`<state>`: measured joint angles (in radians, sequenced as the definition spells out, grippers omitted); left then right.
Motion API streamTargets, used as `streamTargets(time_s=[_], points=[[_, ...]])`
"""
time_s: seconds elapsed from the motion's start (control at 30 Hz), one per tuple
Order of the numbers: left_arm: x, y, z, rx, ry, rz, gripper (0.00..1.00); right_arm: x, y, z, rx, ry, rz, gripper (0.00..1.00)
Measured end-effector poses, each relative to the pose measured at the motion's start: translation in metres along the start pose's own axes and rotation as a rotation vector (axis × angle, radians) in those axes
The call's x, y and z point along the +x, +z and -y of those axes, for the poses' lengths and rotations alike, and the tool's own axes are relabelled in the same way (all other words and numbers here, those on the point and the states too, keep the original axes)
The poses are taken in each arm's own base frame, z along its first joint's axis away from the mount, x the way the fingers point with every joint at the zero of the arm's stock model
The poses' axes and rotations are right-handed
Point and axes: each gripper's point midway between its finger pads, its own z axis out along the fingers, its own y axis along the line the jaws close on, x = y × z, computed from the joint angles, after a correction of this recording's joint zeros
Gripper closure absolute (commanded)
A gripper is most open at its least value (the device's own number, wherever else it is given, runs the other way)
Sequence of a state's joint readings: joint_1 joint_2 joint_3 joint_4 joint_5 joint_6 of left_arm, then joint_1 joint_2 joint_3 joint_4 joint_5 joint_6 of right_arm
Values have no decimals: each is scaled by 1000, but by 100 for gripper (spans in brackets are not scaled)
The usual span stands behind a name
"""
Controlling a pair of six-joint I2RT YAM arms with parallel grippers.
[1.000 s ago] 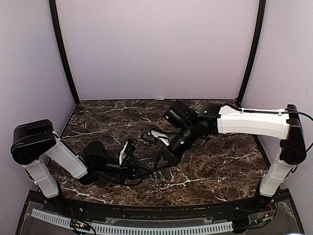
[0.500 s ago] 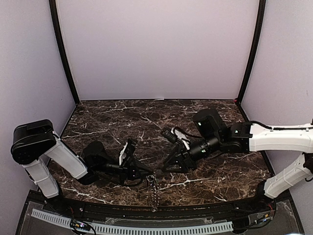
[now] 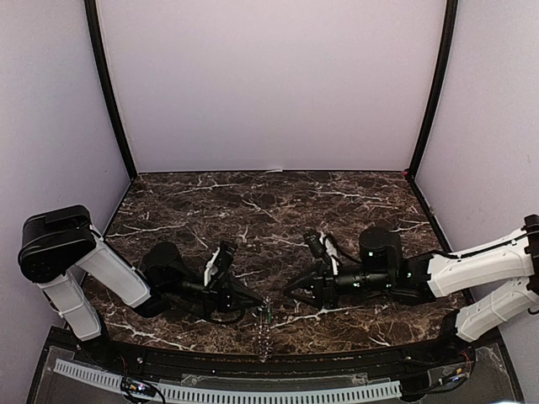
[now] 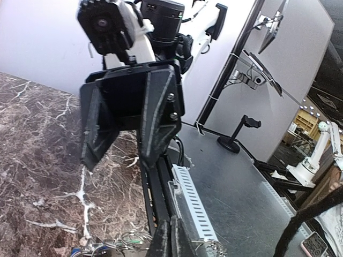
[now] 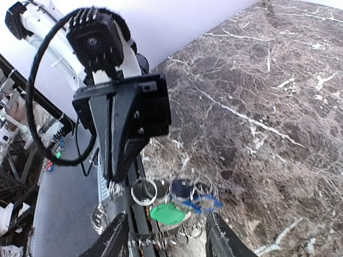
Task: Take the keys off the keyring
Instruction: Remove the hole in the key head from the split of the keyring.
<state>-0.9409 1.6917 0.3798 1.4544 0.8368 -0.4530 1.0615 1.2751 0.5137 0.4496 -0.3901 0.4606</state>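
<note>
The open fingers of my right gripper are short of the green key, so next I reach farther in and pinch its head (image 5: pixel 168 213) while my left gripper holds the rings.
The keys hang from my left gripper near the table's near edge (image 3: pixel 266 315). In the right wrist view they are a green-headed key (image 5: pixel 167 214), a dark blue one (image 5: pixel 182 188) and a brighter blue one (image 5: pixel 208 203). The string of metal rings (image 5: pixel 143 191) shows as linked silver wire rings among them. My left gripper (image 3: pixel 252 300) (image 4: pixel 172 235) (image 5: pixel 114 179) is shut, its tip pinching a coil of those rings. My right gripper (image 3: pixel 296 291) (image 5: pixel 169 238) (image 4: pixel 118 159) faces it from the right, low over the table. It is open with nothing between its fingers, and the keys lie just ahead of them.
A string of metal rings (image 3: pixel 264 341) hangs from my left gripper over the table's near edge. A white slotted cable duct (image 3: pixel 253 393) (image 4: pixel 193 203) runs along the front. Marble tabletop (image 3: pixel 253 202) stretches behind both arms; purple walls enclose it.
My right arm has swung right and come down low toward the near edge, and its gripper has gone from shut to open. The left gripper has stayed in place, shut.
</note>
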Motion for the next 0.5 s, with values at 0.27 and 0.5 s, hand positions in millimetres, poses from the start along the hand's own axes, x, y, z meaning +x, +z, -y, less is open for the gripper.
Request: streamTargets(time_s=[0.27,0.5], points=[[5,5,7,66,15,-73,100,18,23,-10,-37,16,18,54],[5,5,12,77,43,-113,100,29,26,-14,-74,42,45,63]])
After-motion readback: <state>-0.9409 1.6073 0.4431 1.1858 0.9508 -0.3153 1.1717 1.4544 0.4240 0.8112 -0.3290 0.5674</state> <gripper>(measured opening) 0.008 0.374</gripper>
